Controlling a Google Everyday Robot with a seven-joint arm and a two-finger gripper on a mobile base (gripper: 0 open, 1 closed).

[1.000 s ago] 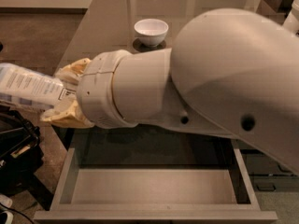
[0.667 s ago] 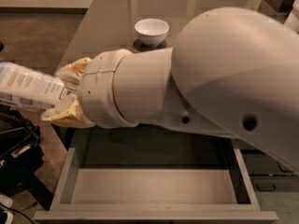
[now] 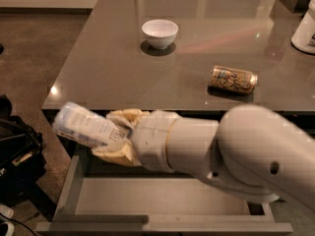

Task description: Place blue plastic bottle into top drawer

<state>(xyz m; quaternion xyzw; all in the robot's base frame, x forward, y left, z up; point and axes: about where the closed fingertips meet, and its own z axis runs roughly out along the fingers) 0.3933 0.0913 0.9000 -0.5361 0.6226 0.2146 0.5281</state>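
Next, I open my gripper to let go of the blue plastic bottle inside the top drawer on the dark gear's side (image 3: pixel 117 176). The bottle hangs just above that open drawer now.
My gripper (image 3: pixel 115 136) is shut on the blue plastic bottle (image 3: pixel 83 124), a clear bottle with a pale blue-white label, held lying sideways and pointing left. It hangs just above the back left part of the open top drawer (image 3: pixel 162 195), a wide shallow grey drawer pulled out below the counter's front edge. My big white arm (image 3: pixel 236 154) reaches in from the right and hides the drawer's back right part. The bottle's cap is not visible.
On the grey counter (image 3: pixel 108 73) stand a white bowl (image 3: pixel 160 33) at the back and a gold-orange drink can (image 3: pixel 233 79) lying on its side at right. A white container (image 3: pixel 306 31) is at the far right edge. Dark gear (image 3: pixel 17 151) lies on the floor at left.
The arm has drawn back and lowered, uncovering the counter and can. The bottle has moved right and down, from left of the drawer to above its back left part.
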